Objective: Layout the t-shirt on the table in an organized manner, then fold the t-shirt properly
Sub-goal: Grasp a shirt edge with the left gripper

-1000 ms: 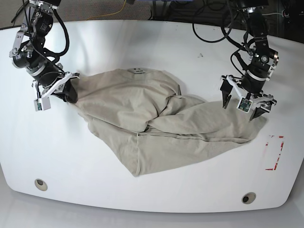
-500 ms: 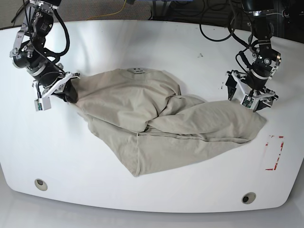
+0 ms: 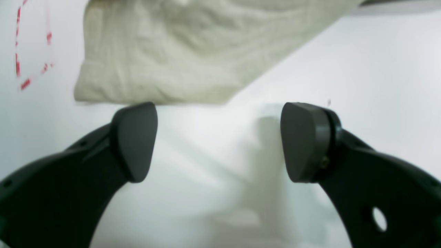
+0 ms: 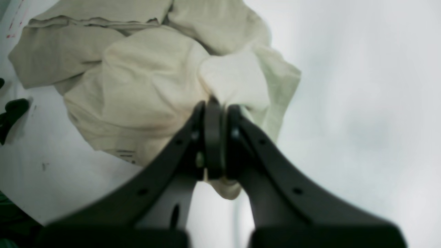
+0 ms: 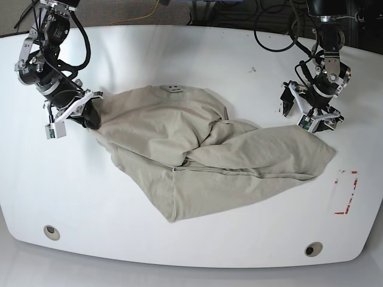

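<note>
Next, I close my left gripper on the near edge of the beige t-shirt (image 5: 282, 135) (image 3: 257, 53), between its collar label and its corner closest to the red tape rectangle.
The beige t-shirt (image 5: 197, 152) lies crumpled and wrinkled across the middle of the white table (image 5: 179, 54), collar label toward the far side. My right gripper (image 5: 90, 118) is shut on the shirt's left edge; in the right wrist view, fabric (image 4: 137, 79) bunches out from between the closed fingertips (image 4: 213, 113). My left gripper (image 5: 312, 115) hovers open just behind the shirt's right corner, holding nothing. In the left wrist view the two pads (image 3: 134, 141) stand wide apart over bare table, and the shirt's hem (image 3: 193, 51) lies just beyond them.
A red tape rectangle (image 5: 346, 192) marks the table at the right, also seen as red tape (image 3: 20, 51) in the left wrist view. Two grommet holes (image 5: 51, 232) (image 5: 312, 249) sit near the front edge. Cables (image 5: 269, 36) trail over the far edge.
My open left gripper has drawn back from over the shirt's right corner toward the far side, leaving the corner flat on the table. The right gripper has kept its hold.
</note>
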